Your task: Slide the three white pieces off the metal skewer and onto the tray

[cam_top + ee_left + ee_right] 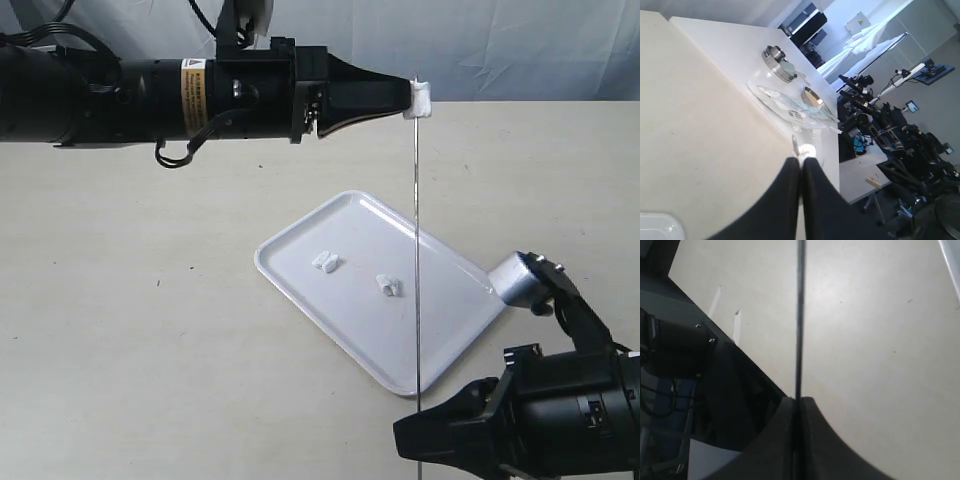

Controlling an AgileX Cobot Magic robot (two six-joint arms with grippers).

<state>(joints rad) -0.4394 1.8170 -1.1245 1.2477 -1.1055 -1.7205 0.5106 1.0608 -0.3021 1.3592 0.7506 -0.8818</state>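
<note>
Next, my left gripper lets go of the white piece between the two loose white pieces on the tray (pixel 350 283).
The thin metal skewer (pixel 416 250) runs straight across the exterior view from the far side to the near edge, passing over the white tray (pixel 300 250). At its far tip sits one white piece (pixel 420 99), pinched by my left gripper (pixel 411 97), which is shut on it; that piece (pixel 806 150) shows at the fingertips in the left wrist view. My right gripper (pixel 405 435) is shut on the skewer's near end, and the skewer (pixel 800 315) leaves its jaws as a dark line. Two white pieces (pixel 326 262) (pixel 387 285) lie loose on the tray.
The round wrist camera on my right arm shows by the tray's right corner. In the left wrist view, two round metal parts (pixel 777 62) and clear plastic packaging (pixel 790 107) lie near the table's far edge.
</note>
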